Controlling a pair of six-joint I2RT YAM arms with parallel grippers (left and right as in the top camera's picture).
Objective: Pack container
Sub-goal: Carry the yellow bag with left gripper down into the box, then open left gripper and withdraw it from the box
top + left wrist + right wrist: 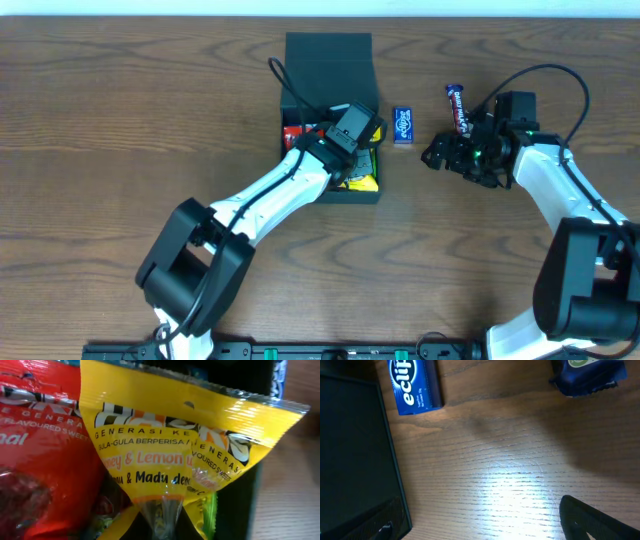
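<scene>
The next move for my right gripper is to go to the middle of the dark candy bar [459, 112] by the blue Eclipse mint pack and close there.
The dark teal container [330, 70] stands open at the table's far middle, its flap lid tipped back. My left gripper [360, 150] is inside it, shut on the clear middle part of a yellow honey-lemon sweets packet [175, 450]. A red sweets packet [45, 460] lies beside it in the box. My right gripper [442, 156] hovers open and empty over bare table to the right of the box, and its fingers show spread wide in the right wrist view [485, 530]. The box wall [355, 450] is at the left of that view.
A blue Eclipse mint pack [402, 126] lies just right of the box and also shows in the right wrist view [415, 385]. A dark candy bar [458, 108] lies further right, its end visible in the right wrist view [590, 375].
</scene>
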